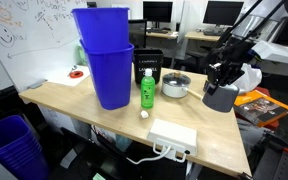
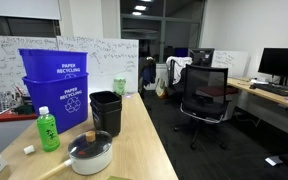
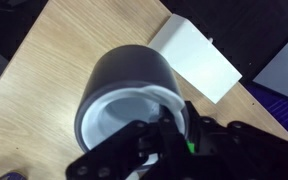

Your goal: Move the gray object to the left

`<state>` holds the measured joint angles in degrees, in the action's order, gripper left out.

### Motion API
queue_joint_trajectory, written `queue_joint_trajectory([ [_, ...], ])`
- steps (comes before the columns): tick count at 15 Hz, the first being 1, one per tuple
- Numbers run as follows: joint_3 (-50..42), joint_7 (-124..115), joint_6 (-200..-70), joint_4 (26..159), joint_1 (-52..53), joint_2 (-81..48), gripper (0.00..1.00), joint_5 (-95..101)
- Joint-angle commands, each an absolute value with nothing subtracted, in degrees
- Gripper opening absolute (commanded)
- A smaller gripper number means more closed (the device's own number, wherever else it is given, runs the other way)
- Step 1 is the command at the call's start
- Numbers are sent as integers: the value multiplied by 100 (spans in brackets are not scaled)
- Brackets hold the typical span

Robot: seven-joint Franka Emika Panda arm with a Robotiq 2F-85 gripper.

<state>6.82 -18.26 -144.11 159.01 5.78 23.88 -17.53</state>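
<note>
I will set the gray cup down and let go of it on the table [image 1: 176, 119] between the lidded pot and the flat white box.
The gray object [image 1: 220, 97] is a dark gray squat cup with a white inside. In an exterior view it is at the right end of the wooden table [image 1: 74, 96]. My gripper [image 1: 222, 78] comes down on it from above. In the wrist view the cup [image 3: 129, 80] fills the middle, and my gripper [image 3: 169, 125] is shut on its rim, one finger inside and one outside. The cup hangs clear of the table. Cup and gripper are out of view in the exterior view from the table's end.
Stacked blue recycling bins [image 1: 106, 60] [image 2: 56, 90], a black bin [image 1: 149, 65] [image 2: 106, 110], a green bottle [image 1: 146, 90] [image 2: 48, 130] and a lidded white saucepan [image 1: 175, 86] [image 2: 91, 152] stand mid-table. A flat white box [image 1: 172, 134] [image 3: 196, 55] lies by the front edge.
</note>
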Motion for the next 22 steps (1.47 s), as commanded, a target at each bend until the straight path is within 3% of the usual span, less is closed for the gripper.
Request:
queue_joint_trajectory([
  [1, 673, -1833, -14395, 15896, 583, 2395, 17, -1741],
  [4, 673, -1833, -14395, 15896, 582, 2395, 17, -1741],
  [5, 634, -1716, -14465, 15872, 609, 2325, 4, -1768],
  [15, -663, 2043, -15942, 15026, 2297, 431, 4, -4206],
  [22, -745, 4985, -15796, 14326, 2122, -844, 4, -5974],
])
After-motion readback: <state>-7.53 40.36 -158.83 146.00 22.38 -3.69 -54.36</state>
